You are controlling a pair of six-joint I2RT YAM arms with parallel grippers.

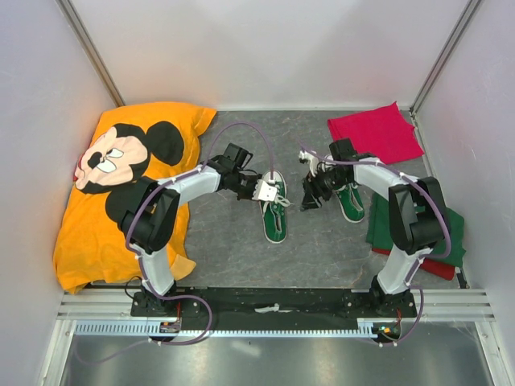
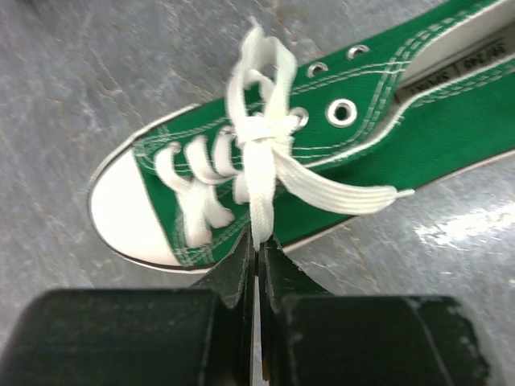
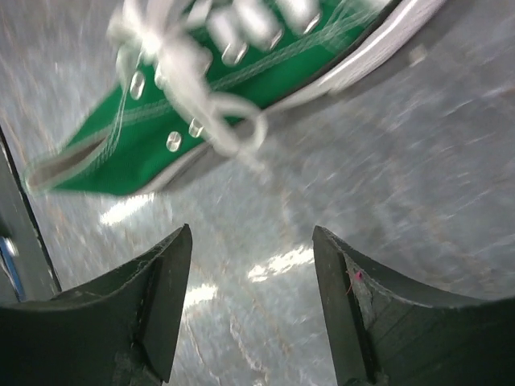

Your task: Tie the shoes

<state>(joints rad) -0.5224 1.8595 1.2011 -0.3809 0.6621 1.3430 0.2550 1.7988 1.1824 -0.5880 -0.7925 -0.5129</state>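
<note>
My left gripper is holding one loop while the opposite loop hangs free. My right gripper will pinch that opposite loop's tip (image 3: 259, 131) and pull against my left gripper.
Two small green sneakers with white laces lie on the grey mat. The left shoe (image 1: 275, 212) fills the left wrist view (image 2: 322, 153), toe cap to the left, its laces knotted once. My left gripper (image 1: 263, 191) (image 2: 259, 245) is shut on a white lace end (image 2: 261, 201) that runs up to the knot. The left shoe shows blurred at the top of the right wrist view (image 3: 201, 104) with loose lace loops. My right gripper (image 1: 311, 193) (image 3: 251, 241) is open and empty above the bare mat, just right of the left shoe.
A yellow Mickey Mouse shirt (image 1: 121, 185) lies at the left. A red cloth (image 1: 374, 131) lies at the back right. Folded green and red cloths (image 1: 438, 241) lie at the right edge. White walls stand on three sides.
</note>
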